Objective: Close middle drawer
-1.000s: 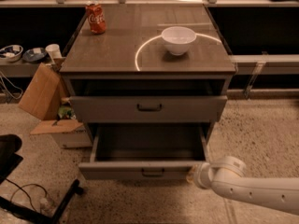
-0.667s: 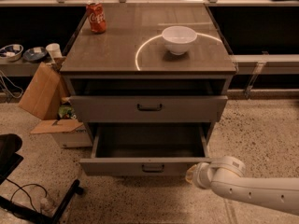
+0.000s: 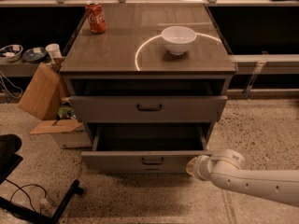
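Observation:
My gripper will push the front of the middle drawer back into the cabinet point(image 3: 146, 147) below the top drawer. It will let go of the drawer there.
The middle drawer point(image 3: 145, 161) is pulled far out of the grey cabinet. Its deep tray looks empty, and its flat front carries a small dark bar handle point(image 3: 153, 161). My gripper point(image 3: 190, 166) is at the end of the white arm point(image 3: 252, 181), which reaches in from the lower right. The gripper is against the right end of the drawer front. Above it, the taller-fronted top drawer point(image 3: 148, 108) stands slightly out. The lowest drawer is hidden under the open one.
On the cabinet top point(image 3: 117, 50) stand a white bowl point(image 3: 178, 39) and a red soda can point(image 3: 96, 17). Cardboard boxes point(image 3: 44, 94) sit to the cabinet's left. A black chair base point(image 3: 28, 204) and cables lie at the lower left on the speckled floor.
My gripper has moved left and toward the cabinet, against the drawer front. The middle drawer front has shifted slightly inward.

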Motion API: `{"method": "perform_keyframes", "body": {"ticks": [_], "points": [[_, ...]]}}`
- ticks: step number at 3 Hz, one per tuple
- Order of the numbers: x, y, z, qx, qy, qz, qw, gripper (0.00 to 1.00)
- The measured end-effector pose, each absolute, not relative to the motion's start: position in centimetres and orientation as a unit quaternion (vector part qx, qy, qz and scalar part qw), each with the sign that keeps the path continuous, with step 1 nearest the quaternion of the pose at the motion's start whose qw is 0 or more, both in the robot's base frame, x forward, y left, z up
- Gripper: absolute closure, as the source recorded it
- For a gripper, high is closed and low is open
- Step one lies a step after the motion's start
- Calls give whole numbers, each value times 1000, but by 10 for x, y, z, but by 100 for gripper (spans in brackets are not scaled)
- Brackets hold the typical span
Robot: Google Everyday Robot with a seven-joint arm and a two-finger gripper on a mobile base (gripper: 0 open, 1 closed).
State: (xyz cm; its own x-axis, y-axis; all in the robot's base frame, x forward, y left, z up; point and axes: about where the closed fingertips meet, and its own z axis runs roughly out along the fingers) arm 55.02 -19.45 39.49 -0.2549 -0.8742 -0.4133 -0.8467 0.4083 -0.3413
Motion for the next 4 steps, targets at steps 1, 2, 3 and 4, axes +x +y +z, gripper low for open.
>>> {"method": "perform_keyframes", "body": {"ticks": [1, 2, 3, 4], "points": [[585, -200, 390, -541, 790, -31, 286, 100], [583, -199, 390, -541, 790, -31, 286, 100], [602, -200, 383, -538, 791, -32, 289, 100], [618, -196, 379, -543, 785, -35, 298, 100]]}}
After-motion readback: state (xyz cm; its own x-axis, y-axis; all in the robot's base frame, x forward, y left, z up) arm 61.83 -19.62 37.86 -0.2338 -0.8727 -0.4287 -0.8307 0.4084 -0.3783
